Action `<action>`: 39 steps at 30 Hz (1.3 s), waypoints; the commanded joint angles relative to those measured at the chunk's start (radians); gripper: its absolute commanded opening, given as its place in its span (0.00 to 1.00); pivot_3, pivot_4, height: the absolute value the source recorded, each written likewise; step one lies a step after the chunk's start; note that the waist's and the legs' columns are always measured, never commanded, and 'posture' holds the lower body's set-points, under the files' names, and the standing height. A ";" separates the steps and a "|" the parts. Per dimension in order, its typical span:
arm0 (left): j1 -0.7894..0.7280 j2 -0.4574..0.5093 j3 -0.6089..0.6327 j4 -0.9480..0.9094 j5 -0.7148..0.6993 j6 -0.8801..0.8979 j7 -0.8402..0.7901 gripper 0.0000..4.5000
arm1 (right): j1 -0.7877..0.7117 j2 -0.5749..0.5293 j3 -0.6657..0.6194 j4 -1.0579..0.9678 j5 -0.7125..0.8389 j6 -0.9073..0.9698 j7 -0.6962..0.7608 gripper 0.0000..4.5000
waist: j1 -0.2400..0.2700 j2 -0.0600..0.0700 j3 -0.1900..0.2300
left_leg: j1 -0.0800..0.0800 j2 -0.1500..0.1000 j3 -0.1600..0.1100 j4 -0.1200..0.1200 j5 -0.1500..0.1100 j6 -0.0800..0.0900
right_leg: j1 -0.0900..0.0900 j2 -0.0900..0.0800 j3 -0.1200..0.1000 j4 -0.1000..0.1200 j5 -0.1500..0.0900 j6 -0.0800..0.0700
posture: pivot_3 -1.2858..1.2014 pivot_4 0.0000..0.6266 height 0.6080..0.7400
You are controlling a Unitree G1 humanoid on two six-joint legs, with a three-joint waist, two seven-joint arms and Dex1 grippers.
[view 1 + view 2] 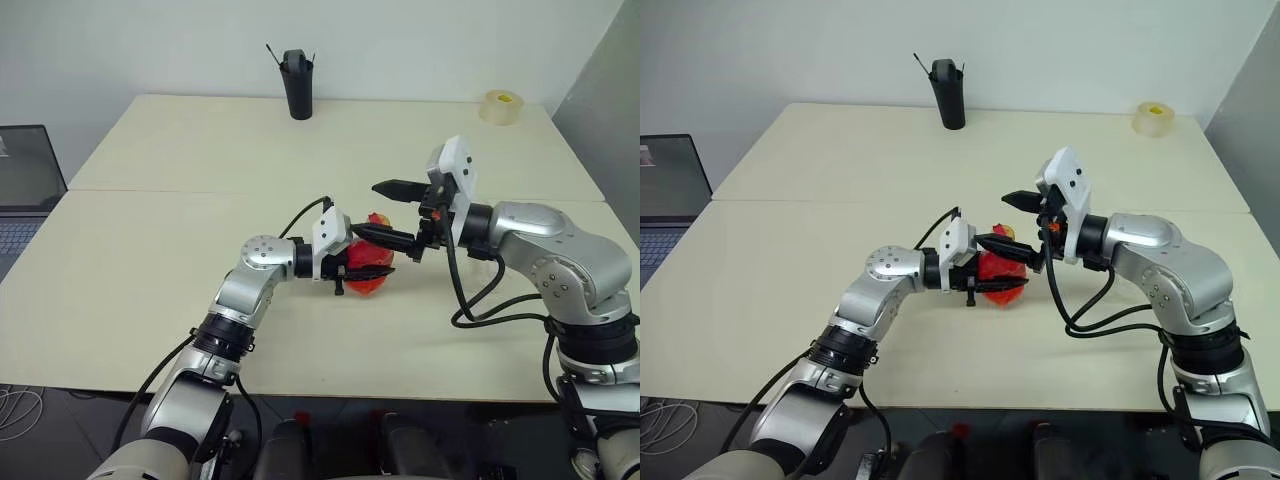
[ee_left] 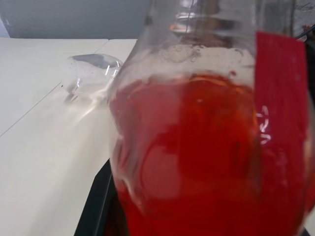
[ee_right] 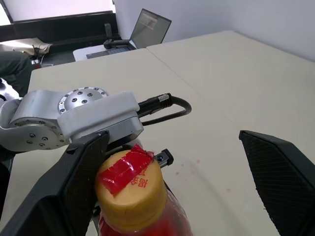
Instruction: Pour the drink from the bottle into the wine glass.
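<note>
I should use my left gripper to set the bottle down upright on the laptop side of the table (image 1: 222, 245), just a little nearer than the seam.
My left gripper (image 1: 368, 262) is shut on the bottle (image 1: 372, 286), holding it upright just above the middle of the table. The red drink (image 2: 197, 162) fills most of its rounded body, and a red strip runs down one side. A yellowish cap (image 3: 130, 189) with a red sticker sits on the neck. My right gripper (image 1: 393, 212) is open wide at cap height, one finger (image 3: 81, 187) close beside the cap and the other finger (image 3: 280, 177) well clear of it. The wine glass (image 2: 93, 73) stands on the table beyond the bottle.
A black pen holder (image 1: 298, 85) stands at the far edge of the table (image 1: 150, 300), and a tape roll (image 1: 501, 106) sits at the far right corner. A laptop (image 1: 25, 180) lies off the table's left side. A seam crosses the tabletop.
</note>
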 commanded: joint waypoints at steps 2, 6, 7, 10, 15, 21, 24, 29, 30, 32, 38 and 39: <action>-0.014 -0.002 0.023 -0.071 -0.021 -0.023 -0.003 0.35 | 0.093 -0.111 -0.163 -0.059 0.042 0.021 0.030 1.00 | 0.003 0.000 0.000 | 0.000 0.000 0.000 0.000 0.000 0.000 | 0.000 -0.001 0.000 0.000 0.000 0.000 | 0.52 0.24 1.00; -0.010 0.000 0.022 -0.074 -0.022 -0.023 -0.004 0.35 | 0.151 -0.152 -0.200 -0.109 0.084 0.041 0.042 1.00 | 0.002 0.000 0.000 | 0.000 -0.001 0.000 0.000 0.000 0.000 | 0.000 -0.002 0.000 0.000 0.000 0.000 | 0.52 0.24 1.00; -0.011 0.001 0.022 -0.074 -0.022 -0.022 -0.004 0.35 | 0.158 -0.156 -0.201 -0.124 0.097 0.050 0.049 1.00 | -0.002 0.000 0.000 | 0.000 -0.001 0.000 0.000 0.000 0.000 | 0.000 -0.001 0.000 0.000 0.000 0.000 | 0.52 0.24 1.00; -0.016 0.000 0.024 -0.071 -0.022 -0.022 -0.006 0.35 | 0.155 -0.144 -0.182 -0.154 0.131 0.070 0.048 1.00 | -0.005 0.000 0.000 | 0.001 -0.001 0.001 0.000 0.000 0.000 | 0.000 0.002 0.001 0.000 0.000 0.000 | 0.52 0.24 1.00; -0.023 0.001 0.027 -0.063 -0.020 -0.023 -0.007 0.35 | 0.130 -0.113 -0.160 -0.139 0.099 0.051 -0.002 1.00 | -0.002 0.000 0.000 | 0.001 -0.001 0.001 0.000 0.000 0.000 | 0.000 0.002 0.001 0.001 0.000 0.000 | 0.52 0.24 1.00; -0.017 0.020 0.056 -0.026 -0.014 -0.029 0.019 0.35 | 0.136 -0.116 -0.184 -0.164 0.128 0.079 -0.031 1.00 | 0.001 0.000 0.000 | 0.000 -0.001 0.000 0.000 0.000 0.000 | 0.000 0.001 0.001 0.000 0.000 0.000 | 0.52 0.24 1.00; -0.021 0.024 0.112 0.026 -0.023 -0.023 0.074 0.35 | 0.151 -0.117 -0.202 -0.200 0.176 0.116 -0.046 1.00 | -0.001 0.000 0.000 | 0.001 -0.001 0.000 0.000 0.000 0.000 | 0.000 0.001 0.001 0.000 0.000 0.000 | 0.52 0.24 1.00; -0.051 0.057 0.276 0.211 0.000 -0.051 0.314 0.35 | 0.193 -0.101 -0.174 -0.274 0.246 0.173 -0.083 1.00 | -0.005 0.000 0.000 | 0.001 0.000 0.000 0.000 0.000 0.000 | 0.000 0.002 0.001 0.000 0.000 0.000 | 0.52 0.24 1.00; -0.056 0.067 0.302 0.243 0.011 -0.066 0.368 0.35 | 0.186 -0.081 -0.151 -0.281 0.245 0.178 -0.102 1.00 | -0.005 0.000 0.000 | 0.001 0.000 0.000 0.000 0.000 0.000 | 0.000 0.002 0.001 0.001 0.000 0.000 | 0.52 0.24 1.00; -0.067 0.080 0.348 0.298 0.028 -0.090 0.467 0.35 | 0.161 -0.031 -0.092 -0.281 0.227 0.181 -0.146 1.00 | -0.005 0.000 0.000 | 0.001 0.000 0.000 0.000 0.000 0.000 | 0.000 0.002 0.001 0.001 0.000 0.000 | 0.52 0.24 1.00; -0.025 0.102 0.428 0.334 0.071 -0.120 0.691 0.35 | 0.093 0.147 0.099 -0.235 0.134 0.162 -0.248 1.00 | -0.001 -0.001 -0.001 | 0.000 0.001 -0.001 0.000 0.000 0.000 | 0.000 -0.002 -0.001 0.000 0.000 0.000 | 0.52 0.24 1.00; -0.011 0.104 0.437 0.328 0.075 -0.122 0.716 0.35 | 0.082 0.170 0.124 -0.220 0.111 0.154 -0.258 1.00 | -0.001 -0.001 -0.001 | 0.000 0.001 -0.001 0.000 0.000 0.000 | 0.000 -0.003 -0.001 0.000 0.000 0.000 | 0.52 0.24 1.00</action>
